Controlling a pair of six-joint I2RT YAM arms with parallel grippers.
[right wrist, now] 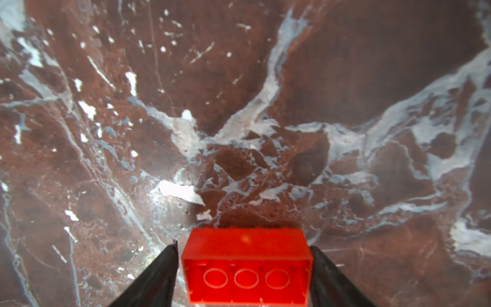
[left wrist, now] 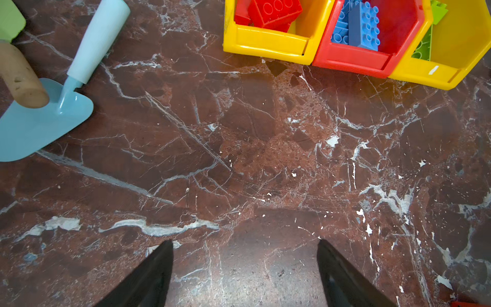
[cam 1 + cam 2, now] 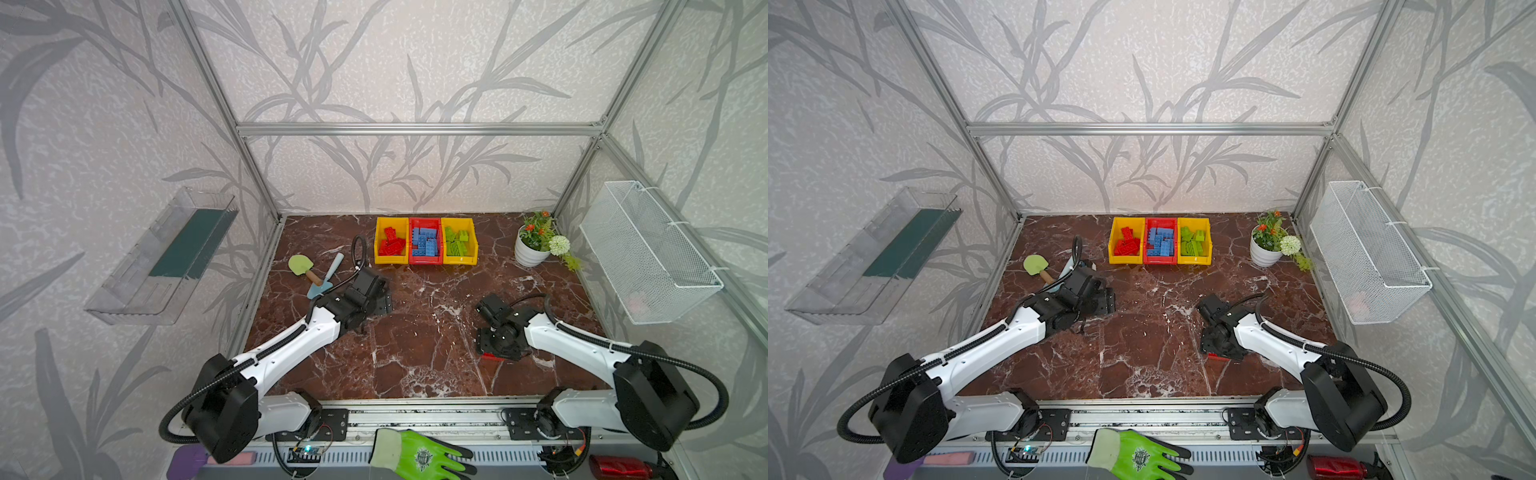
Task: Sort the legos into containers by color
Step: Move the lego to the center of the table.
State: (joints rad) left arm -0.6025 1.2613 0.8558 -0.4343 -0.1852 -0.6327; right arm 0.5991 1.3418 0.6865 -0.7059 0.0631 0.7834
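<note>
My right gripper needs to first set the red lego nearer the bins. Next, my left gripper needs to take hold of the red lego by its long sides (image 2: 463,304).
A red lego (image 1: 247,265) lies upside down on the marble table (image 3: 415,353), hollow underside facing the right wrist camera. My right gripper (image 1: 243,245) is shut on its two short ends. In both top views only a red sliver (image 3: 492,356) (image 3: 1217,356) shows under that wrist. The containers stand in a row at the back: a yellow bin (image 3: 390,261) with red legos (image 3: 390,243), a red bin (image 3: 424,262) with blue legos (image 3: 424,243), and a yellow bin (image 3: 459,261) with green legos (image 3: 457,243). My left gripper (image 2: 245,241) is open over bare marble, short of the bins.
A blue trowel (image 3: 328,278) and a green shovel (image 3: 301,266) lie left of my left gripper. A white flower pot (image 3: 532,249) stands at the back right. A wire basket (image 3: 648,249) and a clear tray (image 3: 162,257) hang on the side walls.
</note>
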